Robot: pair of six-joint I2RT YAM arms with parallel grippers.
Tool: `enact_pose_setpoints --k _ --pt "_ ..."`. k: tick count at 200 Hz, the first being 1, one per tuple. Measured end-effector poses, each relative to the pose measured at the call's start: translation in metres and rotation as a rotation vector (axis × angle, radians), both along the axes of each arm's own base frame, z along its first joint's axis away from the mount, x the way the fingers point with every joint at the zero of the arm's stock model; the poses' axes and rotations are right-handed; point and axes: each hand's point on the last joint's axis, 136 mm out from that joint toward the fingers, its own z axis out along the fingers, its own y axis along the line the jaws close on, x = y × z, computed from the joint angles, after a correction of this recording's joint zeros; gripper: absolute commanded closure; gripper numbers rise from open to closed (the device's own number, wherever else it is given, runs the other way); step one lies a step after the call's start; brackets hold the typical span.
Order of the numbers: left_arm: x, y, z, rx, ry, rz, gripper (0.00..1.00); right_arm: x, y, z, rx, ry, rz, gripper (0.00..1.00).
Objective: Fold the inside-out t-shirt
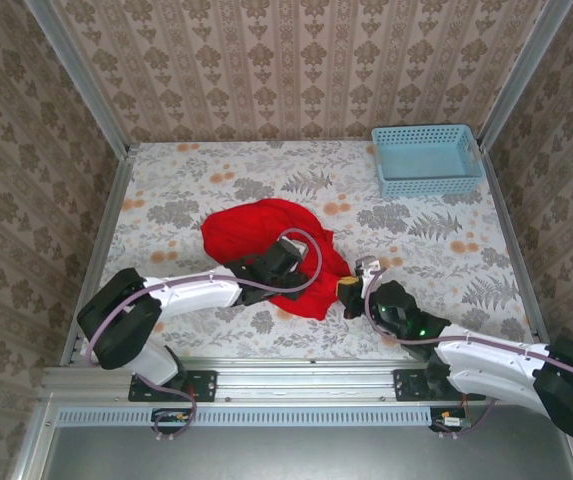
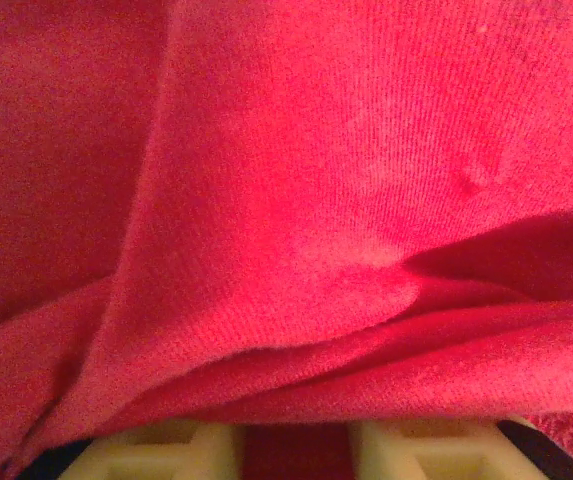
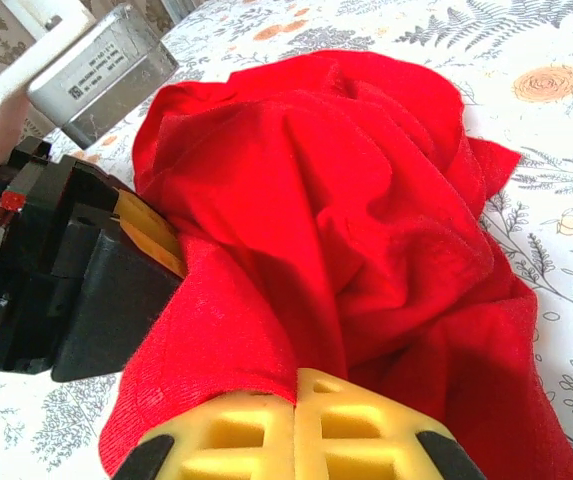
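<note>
My left gripper is deep in the heap with the t-shirt's loose folds over its fingers, so it should back out and take the t-shirt's near edge point(image 1: 282, 306).
The inside-out t-shirt point(image 1: 256, 232) lies crumpled in a bright red heap at the middle of the table. My left gripper point(image 1: 288, 262) is pushed into the heap's near side. In the left wrist view the t-shirt point(image 2: 296, 200) drapes over the pale fingers point(image 2: 171, 452), which stand apart with red cloth in the gap; their tips are hidden. My right gripper point(image 1: 350, 289) sits at the heap's near right corner. Its yellow fingers point(image 3: 236, 435) are pressed together, and the gripper point(image 3: 296, 385) pinches a fold of the t-shirt point(image 3: 366, 200).
A light-blue plastic basket point(image 1: 427, 160) stands at the back right corner. The flowered tabletop point(image 1: 196, 170) is bare round the heap. The left arm's black wrist point(image 3: 76, 290) lies close to the left of my right gripper. Patterned walls close in three sides.
</note>
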Motion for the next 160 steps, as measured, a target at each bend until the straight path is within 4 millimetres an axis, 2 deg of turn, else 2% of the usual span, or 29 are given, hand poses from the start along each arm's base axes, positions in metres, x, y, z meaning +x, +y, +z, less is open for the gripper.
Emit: enact_pose_setpoints --k 40,68,97,122,141,160 --pt "0.000 -0.013 0.008 -0.082 0.021 -0.004 0.61 -0.001 -0.005 -0.019 -0.045 0.034 -0.013 1.00" --pt "0.000 -0.017 0.011 -0.109 0.028 0.000 0.61 0.000 -0.006 -0.018 -0.049 0.029 -0.023 1.00" --pt "0.004 -0.018 0.011 -0.130 0.037 0.022 0.55 0.000 -0.007 -0.019 -0.058 0.028 -0.026 1.00" --pt "0.007 -0.017 0.012 -0.138 0.040 0.039 0.54 0.001 -0.008 -0.021 -0.064 0.030 -0.031 1.00" --pt "0.009 -0.016 0.008 -0.132 0.043 0.045 0.55 0.000 -0.008 -0.020 -0.064 0.029 -0.031 1.00" --pt "0.009 -0.014 -0.005 -0.103 0.060 0.050 0.57 0.000 -0.008 -0.020 -0.066 0.027 -0.029 1.00"
